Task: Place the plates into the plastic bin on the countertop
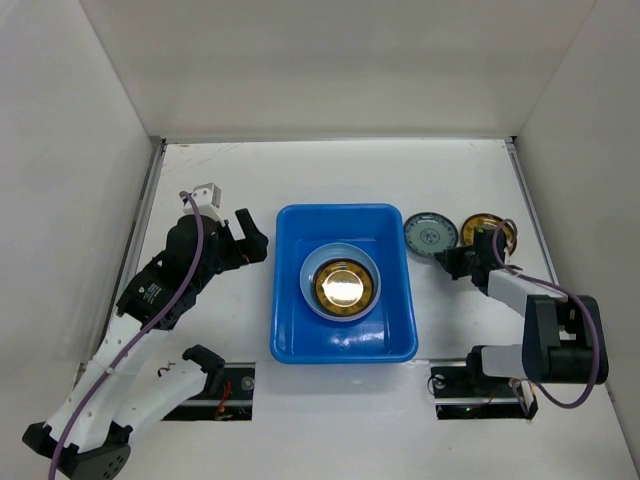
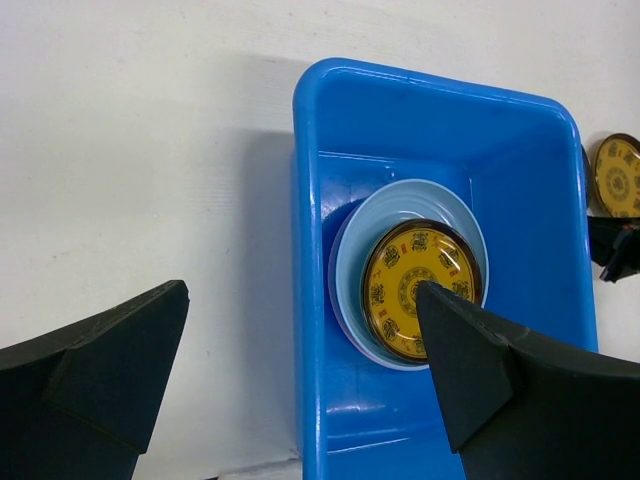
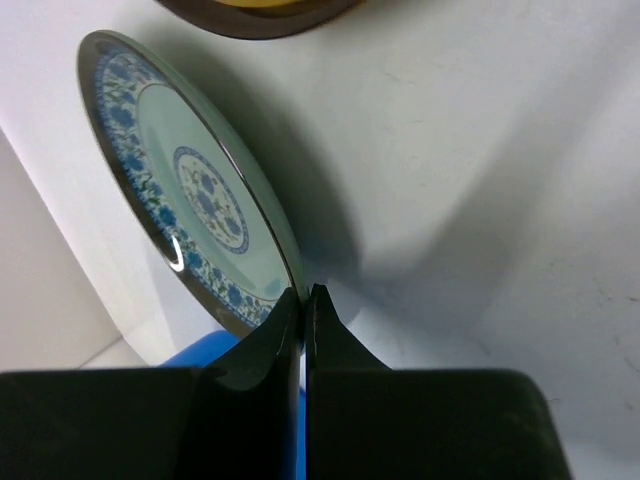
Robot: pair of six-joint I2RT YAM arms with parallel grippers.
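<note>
My right gripper is going to release the grey-teal patterned plate, now tilted above its shadow, on top of the yellow-gold plate in the blue plastic bin (image 1: pixel 343 288).
The blue plastic bin (image 1: pixel 283 300) stands mid-table and holds a light blue plate (image 1: pixel 312 272) with a yellow-gold patterned plate (image 1: pixel 342 286) on top; both also show in the left wrist view (image 2: pixel 352 250) (image 2: pixel 410 280). My left gripper (image 1: pixel 245 240) is open and empty, above the bin's left rim (image 2: pixel 310 200). My right gripper (image 1: pixel 450 262) is shut on the near rim of a grey-teal patterned plate (image 1: pixel 431 234), which shows tilted with a shadow beneath it in the right wrist view (image 3: pixel 190 190). A second yellow-gold plate (image 1: pixel 487 232) lies just right of it.
White walls border the countertop (image 1: pixel 330 180) on the left, back and right. The second yellow-gold plate (image 3: pixel 260 15) sits just right of the held plate. A corner of the bin (image 3: pixel 215 350) shows beside my right fingers.
</note>
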